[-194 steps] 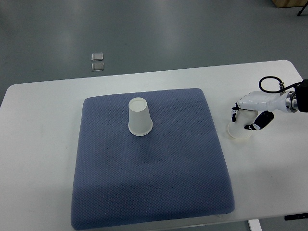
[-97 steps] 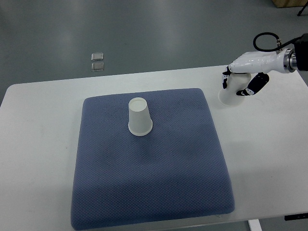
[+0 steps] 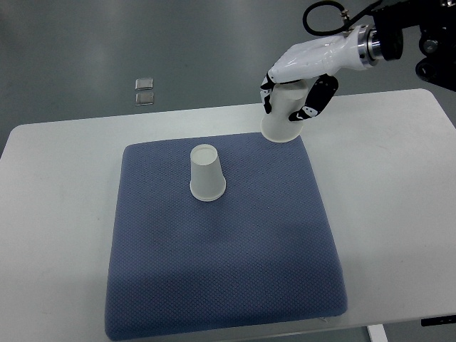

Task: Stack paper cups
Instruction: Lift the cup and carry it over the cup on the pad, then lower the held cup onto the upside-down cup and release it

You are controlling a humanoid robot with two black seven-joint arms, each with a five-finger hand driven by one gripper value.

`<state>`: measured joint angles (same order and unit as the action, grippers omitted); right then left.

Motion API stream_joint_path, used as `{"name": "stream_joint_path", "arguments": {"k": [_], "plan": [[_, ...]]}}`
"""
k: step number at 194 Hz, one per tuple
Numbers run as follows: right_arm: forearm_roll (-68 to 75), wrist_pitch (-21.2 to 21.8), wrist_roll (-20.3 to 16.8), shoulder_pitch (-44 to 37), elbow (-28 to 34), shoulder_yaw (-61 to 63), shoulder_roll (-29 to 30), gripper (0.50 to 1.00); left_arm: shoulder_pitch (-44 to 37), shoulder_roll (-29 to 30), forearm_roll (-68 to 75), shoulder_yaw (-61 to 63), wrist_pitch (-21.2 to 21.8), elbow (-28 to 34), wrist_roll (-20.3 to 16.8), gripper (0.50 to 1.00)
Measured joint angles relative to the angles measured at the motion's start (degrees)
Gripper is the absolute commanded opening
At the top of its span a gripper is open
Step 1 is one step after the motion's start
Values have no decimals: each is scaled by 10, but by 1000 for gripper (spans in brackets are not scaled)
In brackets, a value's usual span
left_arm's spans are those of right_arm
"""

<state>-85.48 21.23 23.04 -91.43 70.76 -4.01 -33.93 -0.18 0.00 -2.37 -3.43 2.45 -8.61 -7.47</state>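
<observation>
My right gripper will release its white paper cup, now held rim down above the cushion's far corner, over the top of the cup standing on the blue cushion (image 3: 199,150).
A white paper cup (image 3: 206,173) stands upside down on the blue cushion (image 3: 221,242), left of its middle and toward the far side. My right hand (image 3: 296,96) comes in from the upper right and is shut on a second white paper cup (image 3: 283,119), also held rim down. That cup hangs in the air over the cushion's far right corner, well to the right of the standing cup. My left arm does not show.
The cushion lies on a white table (image 3: 399,206) with bare surface to its right. Two small square objects (image 3: 144,91) sit on the grey floor beyond the table's far edge.
My right hand has lifted the held cup off the table's right side and carried it up and left, over the cushion's far right corner. The standing cup has not moved.
</observation>
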Motion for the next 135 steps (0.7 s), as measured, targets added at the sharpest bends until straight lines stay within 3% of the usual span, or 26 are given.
{"name": "stream_joint_path", "arguments": {"k": [66, 135], "plan": [[18, 17, -3, -34, -16, 0, 100, 631, 0, 0, 0, 0, 0, 0, 0, 1000], [18, 17, -4, -32, -82, 0, 182, 631, 0, 0, 0, 0, 0, 0, 0, 1000]]}}
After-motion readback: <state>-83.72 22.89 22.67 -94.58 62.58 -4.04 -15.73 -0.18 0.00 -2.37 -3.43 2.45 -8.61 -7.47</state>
